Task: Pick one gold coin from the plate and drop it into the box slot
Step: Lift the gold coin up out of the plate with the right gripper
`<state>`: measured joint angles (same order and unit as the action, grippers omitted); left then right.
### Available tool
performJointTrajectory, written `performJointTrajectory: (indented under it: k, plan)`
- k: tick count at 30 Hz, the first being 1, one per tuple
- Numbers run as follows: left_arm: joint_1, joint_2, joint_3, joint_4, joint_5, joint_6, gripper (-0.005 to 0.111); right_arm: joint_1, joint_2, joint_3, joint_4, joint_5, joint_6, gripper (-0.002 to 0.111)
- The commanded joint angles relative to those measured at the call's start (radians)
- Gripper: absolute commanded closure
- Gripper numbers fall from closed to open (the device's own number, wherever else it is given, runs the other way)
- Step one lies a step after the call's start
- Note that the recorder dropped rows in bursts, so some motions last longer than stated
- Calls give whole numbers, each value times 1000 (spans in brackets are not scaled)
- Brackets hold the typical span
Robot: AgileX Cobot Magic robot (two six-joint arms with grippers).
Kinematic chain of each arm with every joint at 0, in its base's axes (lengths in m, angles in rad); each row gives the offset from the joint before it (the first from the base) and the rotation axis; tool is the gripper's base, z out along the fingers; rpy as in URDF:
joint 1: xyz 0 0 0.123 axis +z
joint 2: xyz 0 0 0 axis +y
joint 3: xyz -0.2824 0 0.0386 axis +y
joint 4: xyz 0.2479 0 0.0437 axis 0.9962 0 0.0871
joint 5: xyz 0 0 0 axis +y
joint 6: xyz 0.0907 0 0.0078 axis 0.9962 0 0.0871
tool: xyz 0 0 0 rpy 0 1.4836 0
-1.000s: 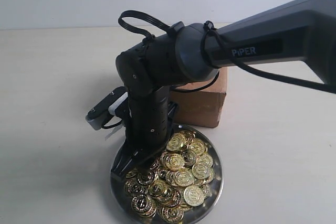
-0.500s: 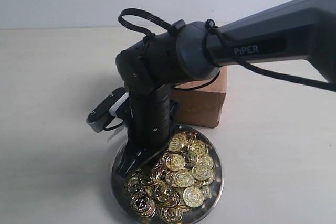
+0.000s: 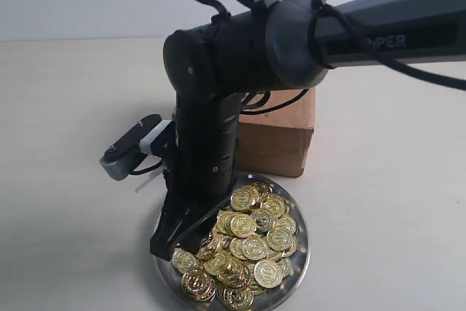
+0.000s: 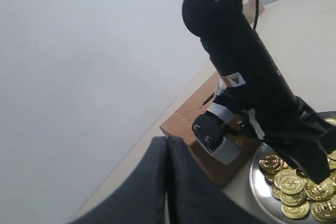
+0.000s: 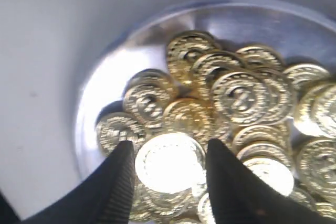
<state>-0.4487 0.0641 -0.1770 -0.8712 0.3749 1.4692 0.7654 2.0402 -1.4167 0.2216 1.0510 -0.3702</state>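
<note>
Next, my left gripper takes the gold coin at its free edge, sticking out between my right gripper's fingers (image 3: 180, 242) (image 4: 314, 170).
The silver plate (image 3: 301, 253) holds a heap of gold coins (image 3: 251, 242) in front of the brown cardboard box (image 3: 280, 140). My right gripper (image 3: 175, 244) hangs just over the plate's left side. In the right wrist view its fingers (image 5: 168, 153) are closed on the edges of one bright gold coin (image 5: 169, 162), which sits nearer the camera than the heap on the plate (image 5: 100, 93). The slot (image 4: 208, 99) shows only in the left wrist view, as a dark slit in the box (image 4: 181, 124) top. My left gripper (image 4: 168, 148) is shut with nothing in it, off to the side of the box.
The right arm's dark forearm (image 3: 211, 107) stands in front of the box and hides its top in the exterior view. Its grey wrist camera (image 3: 127, 151) sticks out to the left. A pale tabletop (image 3: 73, 180) surrounds plate and box.
The right arm has risen and shifted a little left; its gripper has come up off the coin heap. The plate, box and coin heap look the same.
</note>
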Motion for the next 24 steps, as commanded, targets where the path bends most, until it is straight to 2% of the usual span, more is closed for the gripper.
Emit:
performJointTrajectory:
  k: [1,5,8,11,14,16,18,20,24]
  plan:
    - [-51,-10,1,-27,81,86,107,-4,-73,1,171,103,-182,73]
    - [-104,-9,1,-77,215,269,107,-4,-136,1,284,170,-296,73]
    - [-135,-1,1,-86,283,342,106,-4,-185,1,362,170,-366,73]
    - [-157,21,1,-117,308,401,100,-4,-226,3,456,170,-399,73]
    - [-183,38,1,-153,332,491,80,3,-259,3,480,170,-413,73]
    - [-197,42,1,-142,337,520,62,3,-272,3,480,170,-411,73]
    - [-209,42,1,-108,337,520,37,3,-285,3,482,170,-411,73]
    - [-218,42,1,-88,333,520,25,6,-296,3,487,170,-403,73]
    - [-239,54,1,-83,334,585,39,53,-308,3,487,170,-385,73]
